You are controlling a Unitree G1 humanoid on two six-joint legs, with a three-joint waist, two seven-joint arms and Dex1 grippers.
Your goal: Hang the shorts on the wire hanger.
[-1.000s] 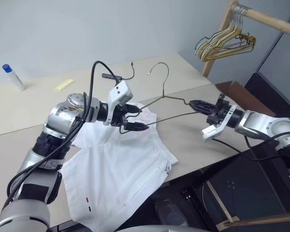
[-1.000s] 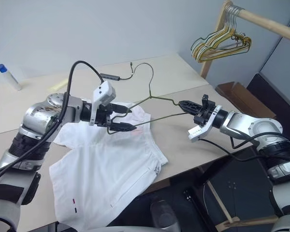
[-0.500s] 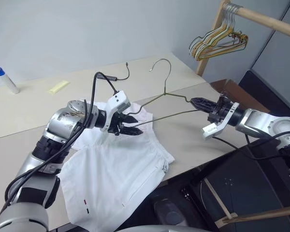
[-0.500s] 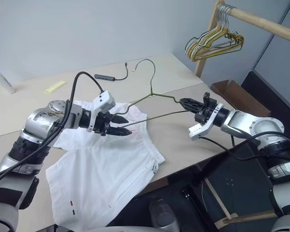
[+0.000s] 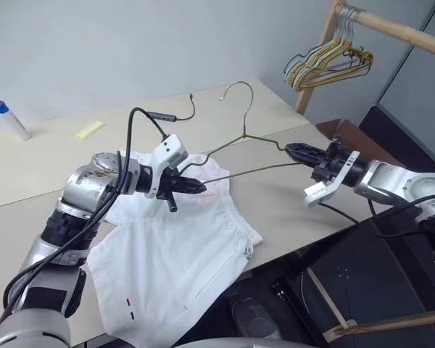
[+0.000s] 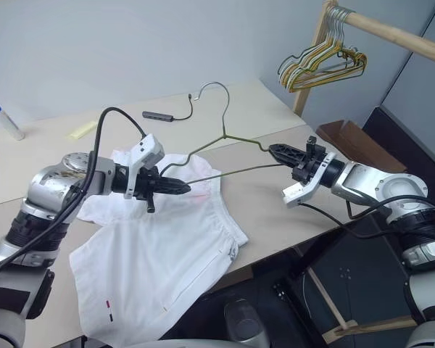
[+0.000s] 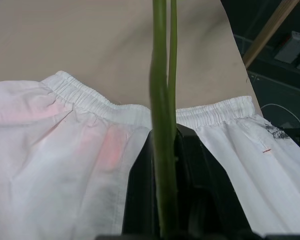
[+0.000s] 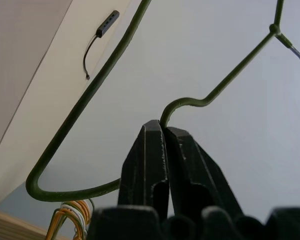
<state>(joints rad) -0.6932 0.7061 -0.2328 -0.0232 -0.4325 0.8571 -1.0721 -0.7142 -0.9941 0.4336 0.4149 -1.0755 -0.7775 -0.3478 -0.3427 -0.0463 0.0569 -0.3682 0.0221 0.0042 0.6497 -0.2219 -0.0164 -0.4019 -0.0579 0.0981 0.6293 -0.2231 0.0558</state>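
Note:
Next, my right gripper opens and takes that bent end (image 8: 33, 186) of the hanger, as it pinches the upper wire beside it, while my left gripper holds the hanger steady.
The white shorts (image 5: 174, 254) lie flat on the beige table (image 5: 290, 210), waistband towards the right, with a faint pink mark near it. The wire hanger (image 5: 254, 170) hangs above them, held level between both arms with its hook (image 5: 239, 87) up. My left gripper (image 5: 199, 187) is shut on the hanger's left end; in the left wrist view the wire (image 7: 160, 75) runs out between its fingers over the waistband (image 7: 90, 102). My right gripper (image 5: 291, 150) pinches the hanger's right bend (image 8: 180, 102), its fingertips (image 8: 152, 132) closed on the wire.
A bunch of yellow, green and pale hangers (image 5: 326, 61) hangs on a wooden rail at the back right. A blue-capped tube (image 5: 11, 118), a yellow slip (image 5: 89, 129) and a small dark cabled device (image 5: 163, 116) lie at the table's far side. The table edge runs just right of the shorts.
My left gripper has gone from open to shut around the hanger's left end. The right gripper has kept its hold on the other end.

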